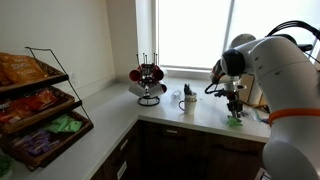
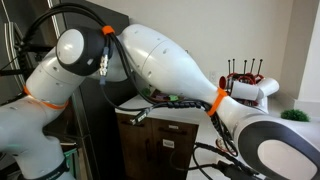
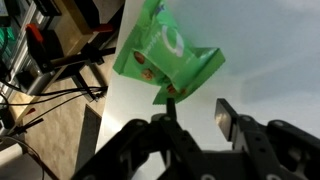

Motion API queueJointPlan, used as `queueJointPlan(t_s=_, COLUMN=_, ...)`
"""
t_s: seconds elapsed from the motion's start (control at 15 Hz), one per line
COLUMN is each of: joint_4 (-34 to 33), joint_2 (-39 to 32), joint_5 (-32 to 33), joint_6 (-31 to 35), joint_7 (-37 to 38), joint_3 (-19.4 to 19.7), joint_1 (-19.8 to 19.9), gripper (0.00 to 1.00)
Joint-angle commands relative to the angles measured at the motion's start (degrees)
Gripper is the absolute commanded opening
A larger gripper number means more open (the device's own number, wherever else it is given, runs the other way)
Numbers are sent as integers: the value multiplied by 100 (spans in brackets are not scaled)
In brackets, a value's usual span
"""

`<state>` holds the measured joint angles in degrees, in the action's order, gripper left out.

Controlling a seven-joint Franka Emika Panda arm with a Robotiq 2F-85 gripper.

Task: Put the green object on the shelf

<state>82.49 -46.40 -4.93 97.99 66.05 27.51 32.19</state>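
My gripper should open, move farther over the green packet and pinch its near edge (image 3: 191, 77) before lifting, since only one finger meets the packet's near corner.
The green object (image 3: 165, 52) is a small bright-green crumpled packet lying on the pale counter; it also shows in an exterior view (image 1: 235, 122), near the counter's right end by the window. My gripper (image 3: 198, 108) is open just above it. One fingertip reaches the packet's near edge and the other stands apart on bare counter. In the exterior view the gripper (image 1: 235, 108) points down at a slant over the packet. The shelf (image 1: 76, 100), a black wire slanted rack, stands far off at the left end of the counter. My arm hides the packet in the other exterior view.
The shelf's trays hold snack bags, among them a larger flat green bag (image 1: 65, 125). A black mug tree with red mugs (image 1: 149, 78) and a white mug (image 1: 188, 100) stand on the counter between shelf and gripper. The mug tree also shows behind my arm (image 2: 246, 78).
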Motion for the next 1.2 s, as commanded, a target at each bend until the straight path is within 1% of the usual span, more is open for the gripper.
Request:
queueJointPlan(t_s=0.0, joint_4=71, joint_2=-33, joint_5=104, joint_6=198, joint_7=198, joint_3=10, joint_1=-47, gripper=16)
queueJointPlan(t_s=0.07, joint_4=69, joint_2=-34, joint_5=108, joint_6=189, joint_7=197, joint_3=6, joint_1=-42, gripper=6)
queueJointPlan(t_s=0.13, joint_4=69, joint_2=-34, joint_5=113, joint_6=191, joint_7=198, joint_3=5, joint_1=-42, gripper=1)
queueJointPlan(t_s=0.33, joint_4=63, joint_2=-43, joint_5=117, joint_6=168, joint_7=173, joint_3=-5, joint_1=-34, gripper=0)
queueJointPlan(t_s=0.47, joint_4=60, joint_2=-36, joint_5=101, joint_6=134, joint_7=122, joint_3=-25, joint_1=-16, gripper=9)
queueJointPlan(t_s=0.53, joint_4=64, joint_2=-33, joint_5=100, joint_6=130, joint_7=114, joint_3=-27, joint_1=-14, gripper=21)
queueJointPlan(t_s=0.6, joint_4=80, joint_2=-18, joint_5=100, joint_6=109, joint_7=82, joint_3=-36, joint_1=-12, gripper=17)
queueJointPlan(t_s=0.67, joint_4=121, joint_2=8, joint_5=104, joint_6=130, joint_7=69, joint_3=-36, joint_1=-20, gripper=18)
queueJointPlan(t_s=0.73, joint_4=183, joint_2=47, joint_5=103, joint_6=123, joint_7=14, joint_3=-48, joint_1=-20, gripper=24)
queueJointPlan(t_s=0.8, joint_4=246, joint_2=79, joint_5=110, joint_6=134, joint_7=-27, joint_3=-51, joint_1=-26, gripper=23)
queueJointPlan(t_s=0.87, joint_4=302, joint_2=107, joint_5=101, joint_6=134, joint_7=-76, joint_3=-62, joint_1=-22, gripper=26)
queueJointPlan(t_s=0.93, joint_4=378, joint_2=138, joint_5=102, joint_6=137, joint_7=-133, joint_3=-66, joint_1=-25, gripper=32)
queueJointPlan(t_s=1.0, joint_4=436, joint_2=156, joint_5=105, joint_6=135, joint_7=-158, joint_3=-61, joint_1=-33, gripper=35)
queueJointPlan(t_s=1.07, joint_4=522, joint_2=194, joint_5=99, joint_6=155, joint_7=-210, joint_3=-62, joint_1=-41, gripper=46)
queueJointPlan(t_s=1.13, joint_4=602, joint_2=233, joint_5=99, joint_6=162, joint_7=-242, joint_3=-59, joint_1=-56, gripper=52)
